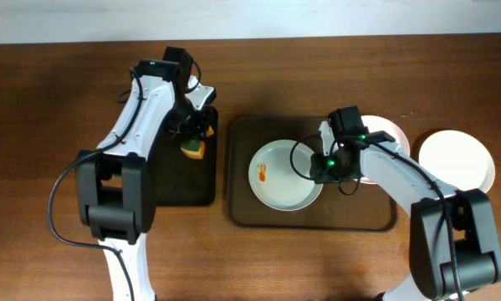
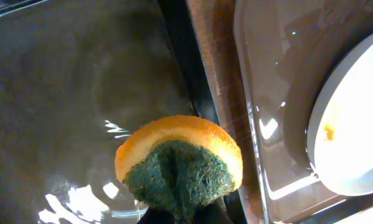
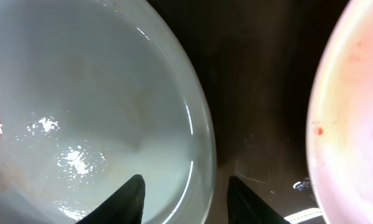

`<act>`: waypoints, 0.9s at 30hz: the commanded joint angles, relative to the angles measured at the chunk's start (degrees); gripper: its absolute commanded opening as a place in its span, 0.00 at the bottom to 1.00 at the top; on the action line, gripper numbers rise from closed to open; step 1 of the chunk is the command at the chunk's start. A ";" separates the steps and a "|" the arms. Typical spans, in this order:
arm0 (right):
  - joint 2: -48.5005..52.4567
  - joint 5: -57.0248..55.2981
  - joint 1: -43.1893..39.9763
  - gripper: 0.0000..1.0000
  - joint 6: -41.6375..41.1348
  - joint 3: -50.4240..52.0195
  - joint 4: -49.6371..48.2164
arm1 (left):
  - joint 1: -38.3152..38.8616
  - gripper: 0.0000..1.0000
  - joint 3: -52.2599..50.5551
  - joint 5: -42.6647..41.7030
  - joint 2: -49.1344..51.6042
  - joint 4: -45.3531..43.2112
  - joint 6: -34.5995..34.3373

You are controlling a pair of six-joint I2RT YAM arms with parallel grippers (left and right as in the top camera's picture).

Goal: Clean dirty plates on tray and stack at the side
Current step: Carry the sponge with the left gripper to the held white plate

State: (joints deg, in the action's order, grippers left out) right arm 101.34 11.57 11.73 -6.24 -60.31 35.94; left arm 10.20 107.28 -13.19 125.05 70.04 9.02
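Observation:
My right gripper needs to pinch the plate's rim (image 3: 202,186) and keep it steady while my left gripper wipes it, as the dirty plate lies loose in the brown tray.
A dirty plate (image 1: 285,176) with an orange smear lies in the middle of the dark brown tray (image 1: 350,214). My right gripper (image 1: 324,167) is open and straddles its right rim; in the right wrist view one finger is over the plate (image 3: 99,106) and the other over the tray, gripper (image 3: 185,186). A second smeared plate (image 1: 390,134) sits at the tray's right end, partly under my right arm, and shows pinkish in the right wrist view (image 3: 354,124). A plain white plate (image 1: 455,160) lies on the table to the right. My left gripper (image 1: 196,138) is shut on an orange-and-green sponge (image 2: 180,165).
The sponge hangs over a smaller black tray (image 1: 171,188) left of the brown tray, with a strip of wooden table (image 2: 205,50) between them. The brown tray (image 2: 267,93) and plate (image 2: 354,124) show at the right of the left wrist view.

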 commanded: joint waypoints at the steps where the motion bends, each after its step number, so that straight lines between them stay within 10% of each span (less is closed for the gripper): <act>1: 0.28 0.98 0.24 0.45 -0.17 -1.01 0.09 | 0.28 0.00 1.55 0.81 -0.37 -0.07 -1.01; 7: 0.28 11.13 -3.28 0.48 -0.17 -1.22 0.33 | 2.93 0.00 1.55 -20.22 -0.37 -0.13 3.39; 27: 0.28 14.78 -6.82 0.39 0.26 -1.09 1.62 | 19.78 0.00 1.51 -4.26 2.95 -8.94 -2.25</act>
State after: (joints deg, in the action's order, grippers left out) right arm 101.34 25.65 4.69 -6.04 -60.45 37.41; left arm 29.65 107.48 -19.59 126.10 62.08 7.62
